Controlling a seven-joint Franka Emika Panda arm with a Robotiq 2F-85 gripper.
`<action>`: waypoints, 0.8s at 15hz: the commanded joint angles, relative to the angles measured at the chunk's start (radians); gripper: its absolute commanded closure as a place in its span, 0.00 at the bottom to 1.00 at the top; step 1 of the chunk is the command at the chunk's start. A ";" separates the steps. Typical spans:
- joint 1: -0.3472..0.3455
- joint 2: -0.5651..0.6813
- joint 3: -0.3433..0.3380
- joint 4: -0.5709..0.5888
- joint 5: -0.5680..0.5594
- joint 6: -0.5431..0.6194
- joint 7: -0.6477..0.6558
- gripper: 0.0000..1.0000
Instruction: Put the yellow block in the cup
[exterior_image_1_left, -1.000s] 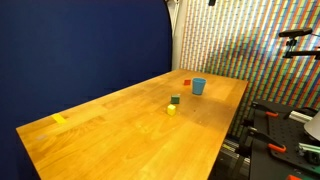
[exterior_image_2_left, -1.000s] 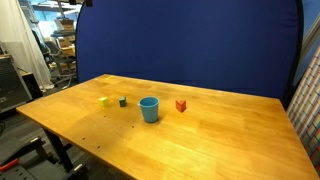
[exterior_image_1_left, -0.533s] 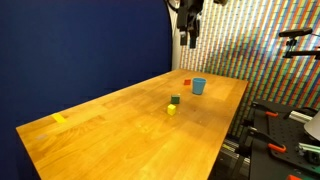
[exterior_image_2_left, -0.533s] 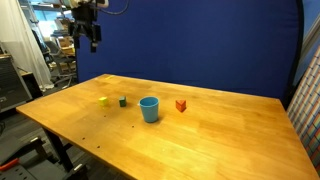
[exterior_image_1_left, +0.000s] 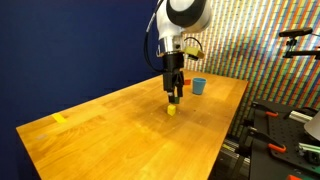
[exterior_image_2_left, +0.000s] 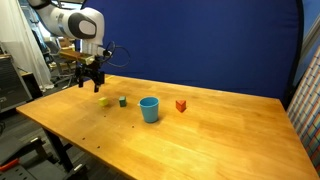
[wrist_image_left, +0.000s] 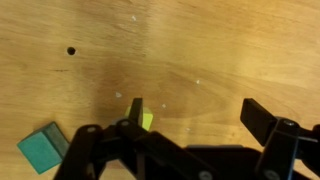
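Note:
The robot's gripper should close on the opposite sides of the yellow block (exterior_image_1_left: 171, 110) (wrist_image_left: 146, 119), the one that stands next to the dark green block.
The yellow block (exterior_image_1_left: 171, 110) (exterior_image_2_left: 103, 100) sits on the wooden table; in the wrist view (wrist_image_left: 147, 121) it lies right by my left finger, partly hidden by it. My gripper (exterior_image_1_left: 174, 95) (exterior_image_2_left: 92, 82) (wrist_image_left: 195, 112) is open and empty, hovering low just above the block. The light-blue cup (exterior_image_1_left: 199, 86) (exterior_image_2_left: 149, 109) stands upright a short way beyond the blocks. The dark green block (exterior_image_2_left: 123, 100) (wrist_image_left: 42, 148) lies beside the yellow block; in an exterior view my gripper hides it.
A small red block (exterior_image_2_left: 181, 105) sits past the cup. A flat yellow piece (exterior_image_1_left: 59, 118) lies near the far corner of the table (exterior_image_1_left: 110, 135). A blue backdrop stands behind; equipment stands beyond the table edges.
The arm was out of view a second ago, appeared high above the table, and has now come down to just over the yellow block. The objects have not moved.

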 joint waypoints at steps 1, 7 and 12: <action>0.037 0.046 -0.030 0.004 -0.116 0.085 0.097 0.00; 0.081 0.106 -0.088 0.023 -0.298 0.167 0.246 0.00; 0.077 0.166 -0.106 0.039 -0.320 0.194 0.268 0.34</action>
